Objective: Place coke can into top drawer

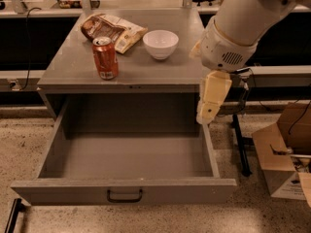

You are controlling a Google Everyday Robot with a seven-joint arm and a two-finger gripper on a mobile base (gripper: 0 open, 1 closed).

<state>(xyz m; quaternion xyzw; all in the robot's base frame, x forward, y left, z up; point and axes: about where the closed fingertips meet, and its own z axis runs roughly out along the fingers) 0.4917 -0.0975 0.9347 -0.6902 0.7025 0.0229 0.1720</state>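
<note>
The coke can's upper half (106, 52), above the open top drawer, should be gripped next.
The coke can (105, 58), red-orange with a silver top, stands upright on the left part of the grey cabinet top (146, 74). The top drawer (68, 192) is pulled fully open below it. It holds nothing, and a dark handle (125, 195) sits at the centre of its front panel. My gripper (210, 101) hangs from the white arm (238, 28) over the cabinet's right edge and the drawer's right wall. It is well to the right of the can and holds nothing that I can see.
A white bowl (160, 43) and a brown snack bag (112, 29) lie on the cabinet top behind the can. A dark stand (240, 144) and a cardboard box (286, 149) are on the speckled floor to the right of the drawer.
</note>
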